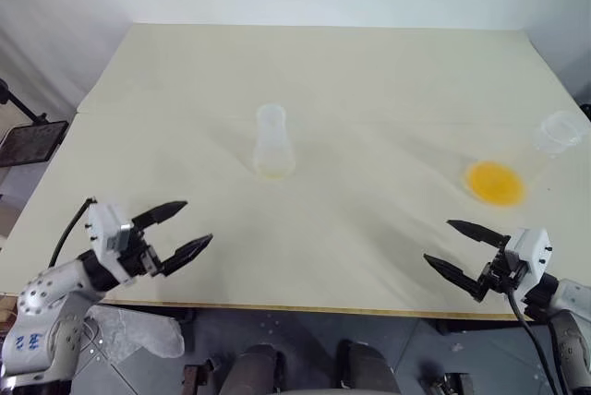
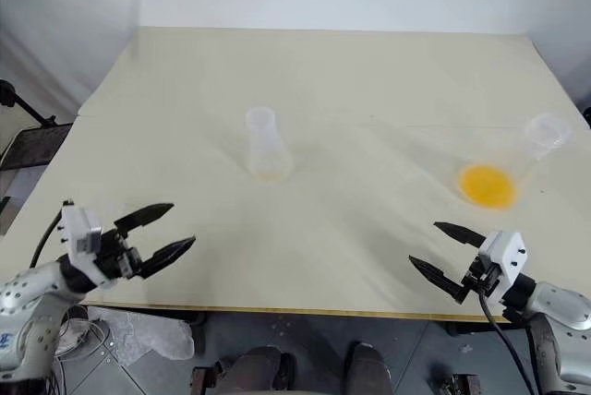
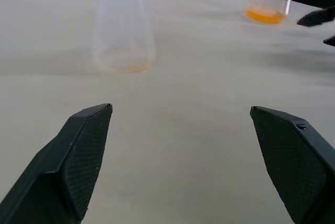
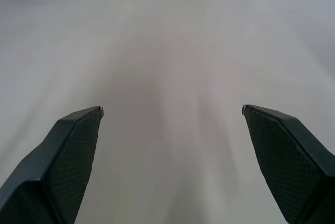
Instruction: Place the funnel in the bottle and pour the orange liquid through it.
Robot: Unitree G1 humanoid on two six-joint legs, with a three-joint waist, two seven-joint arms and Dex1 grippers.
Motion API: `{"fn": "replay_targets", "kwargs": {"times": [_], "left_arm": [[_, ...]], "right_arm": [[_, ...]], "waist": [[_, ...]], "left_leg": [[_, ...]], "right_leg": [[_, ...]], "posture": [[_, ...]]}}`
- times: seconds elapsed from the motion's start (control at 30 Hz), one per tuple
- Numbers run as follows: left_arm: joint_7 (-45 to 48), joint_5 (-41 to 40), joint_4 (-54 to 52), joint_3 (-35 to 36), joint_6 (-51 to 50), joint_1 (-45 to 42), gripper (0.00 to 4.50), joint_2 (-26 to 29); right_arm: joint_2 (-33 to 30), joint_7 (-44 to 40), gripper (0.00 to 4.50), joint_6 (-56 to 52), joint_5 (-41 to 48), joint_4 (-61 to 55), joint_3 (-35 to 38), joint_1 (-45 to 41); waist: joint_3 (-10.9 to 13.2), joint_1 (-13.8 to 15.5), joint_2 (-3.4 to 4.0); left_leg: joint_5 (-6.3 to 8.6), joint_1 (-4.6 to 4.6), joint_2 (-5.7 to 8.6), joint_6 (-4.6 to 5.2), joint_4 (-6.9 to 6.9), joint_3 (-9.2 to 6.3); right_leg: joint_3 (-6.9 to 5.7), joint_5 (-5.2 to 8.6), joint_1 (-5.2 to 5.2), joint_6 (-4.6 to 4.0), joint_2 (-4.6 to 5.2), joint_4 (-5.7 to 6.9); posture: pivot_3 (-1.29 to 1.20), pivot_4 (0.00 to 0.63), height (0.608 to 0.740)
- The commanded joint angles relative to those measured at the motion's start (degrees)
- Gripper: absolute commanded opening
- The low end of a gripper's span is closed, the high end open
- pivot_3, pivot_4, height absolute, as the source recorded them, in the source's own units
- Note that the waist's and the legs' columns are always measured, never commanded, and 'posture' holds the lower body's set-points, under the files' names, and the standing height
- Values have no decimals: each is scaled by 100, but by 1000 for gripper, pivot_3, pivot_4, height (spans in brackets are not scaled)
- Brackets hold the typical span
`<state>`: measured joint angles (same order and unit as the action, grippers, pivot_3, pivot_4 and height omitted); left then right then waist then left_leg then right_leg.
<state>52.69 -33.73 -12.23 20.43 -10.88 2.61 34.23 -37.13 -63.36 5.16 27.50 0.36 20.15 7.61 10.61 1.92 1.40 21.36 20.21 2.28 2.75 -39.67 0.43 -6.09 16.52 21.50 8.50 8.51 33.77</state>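
Observation:
The robot's left gripper will close on the bottle's neck (image 1: 271,125), under the rim of the bottle near the center of the table.
The bottle (image 1: 272,143), clear with a wide base and straight neck, stands upright near the middle of the cream table (image 1: 369,72). The orange liquid (image 1: 495,183) pools in a larger clear flask (image 1: 554,135) that stands upright at the right side of the table. The funnel is out of view. My left gripper (image 1: 198,221) hovers open over the front left edge, pointing towards the bottle (image 3: 124,30), well short of it. Open too, my right gripper (image 1: 439,241) hangs at the front right edge, just in front of the orange flask. Nothing sits between either pair of fingers.
The table's front edge (image 1: 305,307) runs just under both grippers, with floor below it. A dark stand (image 1: 32,141) sits off the table's left side. A white wall rises behind the far edge.

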Motion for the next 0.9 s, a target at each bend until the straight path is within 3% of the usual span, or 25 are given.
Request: {"fn": "replay_targets", "kwargs": {"times": [0.03, 0.27, 0.43, 0.9], "left_arm": [[-216, 257, 206, -290, 174, -500, 4500, -130], [-504, 1032, 1819, -1121, 431, -2542, 4500, -518], [-328, 1299, 2940, -1365, 852, -3502, 4500, -734], [68, 1789, 5374, -1592, 2018, -5287, 4500, -1327]], "right_arm": [[21, 74, 4458, 68, 31, -208, 22, 57], [191, 514, 4458, -203, 146, -1085, -50, 294], [300, 765, 4458, -252, 182, -1395, -70, 341], [472, 1101, 4458, -176, 126, -1763, -102, 615]], "waist": [[0, -24, 1], [0, -24, -3], [3, -59, -8], [18, -28, -34]], "left_leg": [[0, 0, 1, 0, 0, 1], [-5, 1, 0, 0, -7, 11], [-5, 0, 1, 1, -5, 22], [-7, 13, 3, 5, -22, 17]], "right_leg": [[-1, 0, 0, 0, -1, 4], [-43, -1, 2, 3, -16, 13], [-44, -4, 5, 7, -16, 14], [-54, -9, 4, 17, -17, 13]], "posture": [[0, 150, 740], [0, 150, 740], [0, 150, 740], [0, 150, 740]]}}
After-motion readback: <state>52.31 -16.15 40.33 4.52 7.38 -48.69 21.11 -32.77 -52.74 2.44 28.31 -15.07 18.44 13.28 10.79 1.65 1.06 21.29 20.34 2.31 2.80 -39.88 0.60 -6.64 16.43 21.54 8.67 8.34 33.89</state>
